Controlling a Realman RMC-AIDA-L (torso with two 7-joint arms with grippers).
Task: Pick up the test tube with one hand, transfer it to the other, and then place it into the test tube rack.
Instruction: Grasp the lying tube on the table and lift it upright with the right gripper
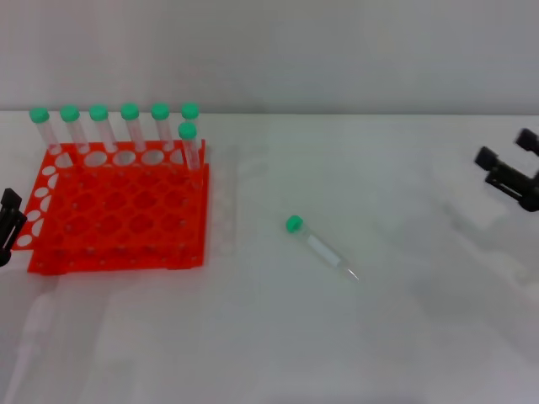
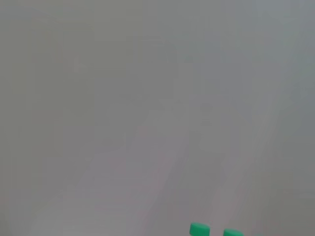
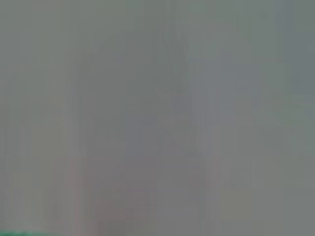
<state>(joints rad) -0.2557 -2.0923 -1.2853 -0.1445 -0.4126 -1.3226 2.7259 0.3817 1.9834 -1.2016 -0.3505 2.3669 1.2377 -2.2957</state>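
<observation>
Next, I close my right gripper on the pointed end [image 1: 344,265] of the lying test tube, just past its white label and away from its green cap.
The test tube [image 1: 322,247] lies on its side on the white table in the head view, green cap toward the rack, pointed tip toward the front right. The orange-red test tube rack [image 1: 118,220] stands at the left. My left gripper [image 1: 8,220] is at the left edge, beside the rack's left side, only partly in view. My right gripper [image 1: 507,151] is at the far right, above the table, open and empty, well away from the tube. Neither wrist view shows its own fingers.
Several green-capped tubes [image 1: 129,126] stand upright in the rack's back row, with one more [image 1: 189,143] just in front at the right end. Two green caps [image 2: 199,228] show at the edge of the left wrist view. A pale wall rises behind the table.
</observation>
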